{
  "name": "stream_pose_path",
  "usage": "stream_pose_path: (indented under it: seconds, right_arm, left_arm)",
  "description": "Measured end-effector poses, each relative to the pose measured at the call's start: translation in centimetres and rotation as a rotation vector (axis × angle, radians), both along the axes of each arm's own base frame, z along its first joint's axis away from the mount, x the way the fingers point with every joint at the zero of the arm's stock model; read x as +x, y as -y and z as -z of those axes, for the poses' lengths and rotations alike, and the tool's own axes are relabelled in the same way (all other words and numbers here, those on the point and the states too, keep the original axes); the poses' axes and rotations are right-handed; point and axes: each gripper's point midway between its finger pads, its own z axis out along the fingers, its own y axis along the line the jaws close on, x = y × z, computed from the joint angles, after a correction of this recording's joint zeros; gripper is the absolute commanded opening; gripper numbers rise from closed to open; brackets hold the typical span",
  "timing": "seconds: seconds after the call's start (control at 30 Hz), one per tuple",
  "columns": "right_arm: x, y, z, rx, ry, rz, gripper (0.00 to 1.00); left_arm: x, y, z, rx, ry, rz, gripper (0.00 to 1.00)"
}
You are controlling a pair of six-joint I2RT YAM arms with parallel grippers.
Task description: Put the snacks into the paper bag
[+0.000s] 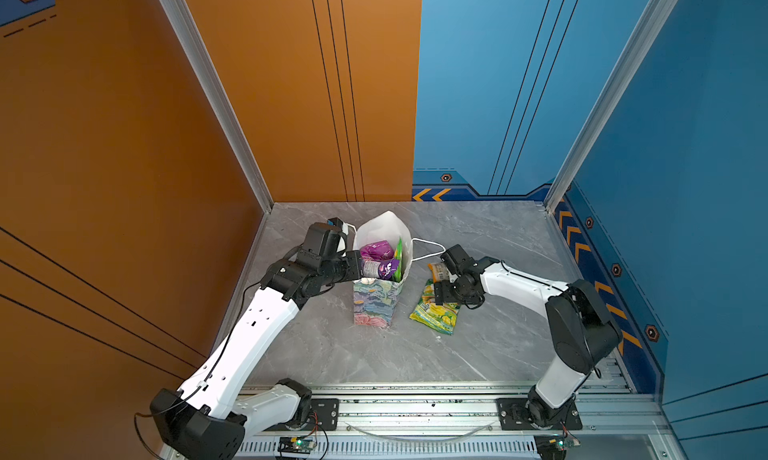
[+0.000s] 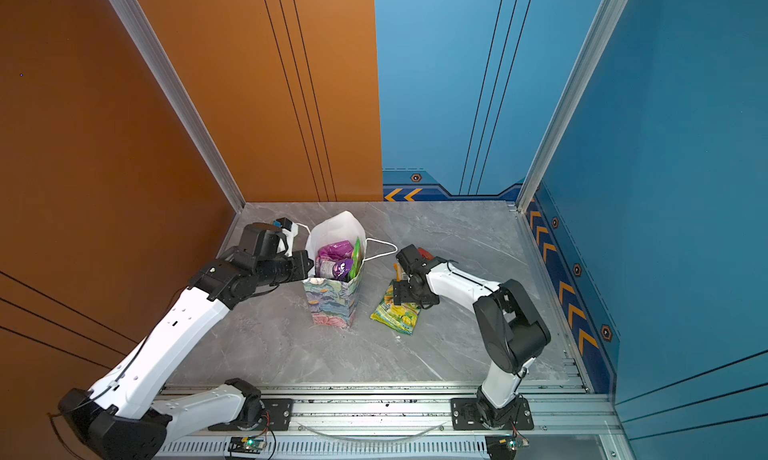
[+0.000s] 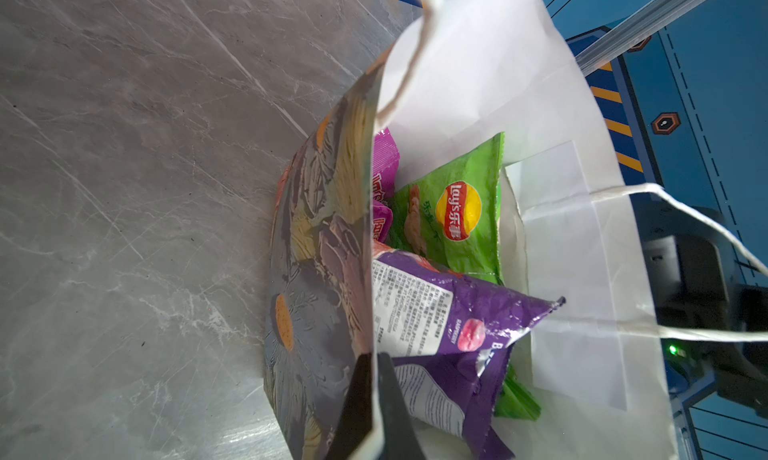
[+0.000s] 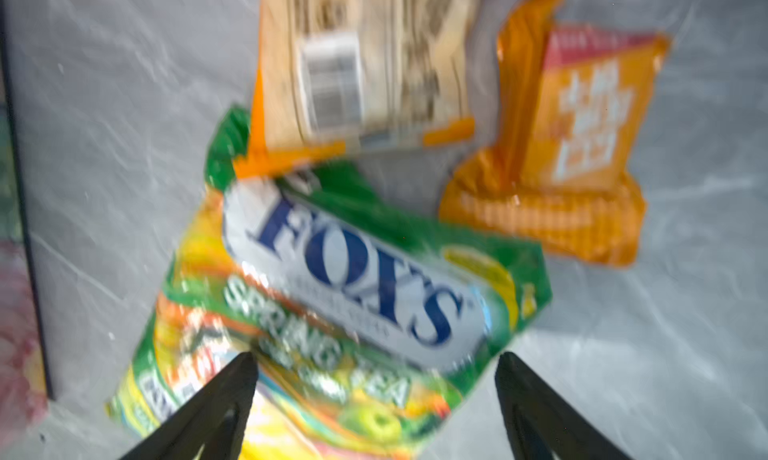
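I need to pinch the FOX'S packet's green end [image 4: 518,269] with my right gripper and pull it clear before lifting, because the packet with the barcode side overlaps the far edge of the FOX'S packet.
The floral paper bag [image 1: 372,306] [image 2: 330,304] [image 3: 320,279] stands upright mid-table, mouth open. Inside it are a green packet [image 3: 457,217], a purple packet [image 3: 465,320] [image 1: 385,268] and a magenta packet [image 3: 384,167] [image 1: 376,250]. My left gripper [image 3: 376,395] [image 1: 357,267] is shut on the bag's left wall, one finger outside and one inside. To the right of the bag, a green-yellow FOX'S packet [image 4: 353,279] [image 1: 435,316] [image 2: 395,316] lies flat on the table. My right gripper [image 4: 376,370] [image 1: 441,282] hangs open just above it. Beyond it lie a small orange packet [image 4: 582,146] and a barcode-side packet [image 4: 365,71].
A white cord handle [image 1: 428,246] droops from the bag toward the right arm. The grey marble table [image 1: 498,246] is walled by an orange panel [image 1: 124,167] on the left and blue panels [image 1: 665,188] at the back and right. An aluminium rail [image 1: 415,412] runs along the front.
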Motion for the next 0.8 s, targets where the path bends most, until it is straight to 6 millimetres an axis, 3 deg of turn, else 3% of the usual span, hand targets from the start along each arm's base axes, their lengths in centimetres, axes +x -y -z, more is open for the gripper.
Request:
stream_pose_path:
  seconds: [0.33, 0.53, 0.8]
  right_arm:
    - [-5.9, -0.6, 1.8, 0.021, -0.035, -0.023, 0.88]
    - [-7.2, -4.3, 1.8, 0.06, -0.026, -0.083, 0.83]
    - [-6.5, -9.3, 0.9, 0.105, 0.002, -0.143, 0.81]
  left_arm:
    - [0.0, 0.0, 0.0, 0.0, 0.0, 0.001, 0.02]
    - [0.0, 0.0, 0.0, -0.002, -0.001, 0.002, 0.02]
    - [0.0, 0.0, 0.0, -0.002, 0.0, 0.002, 0.02]
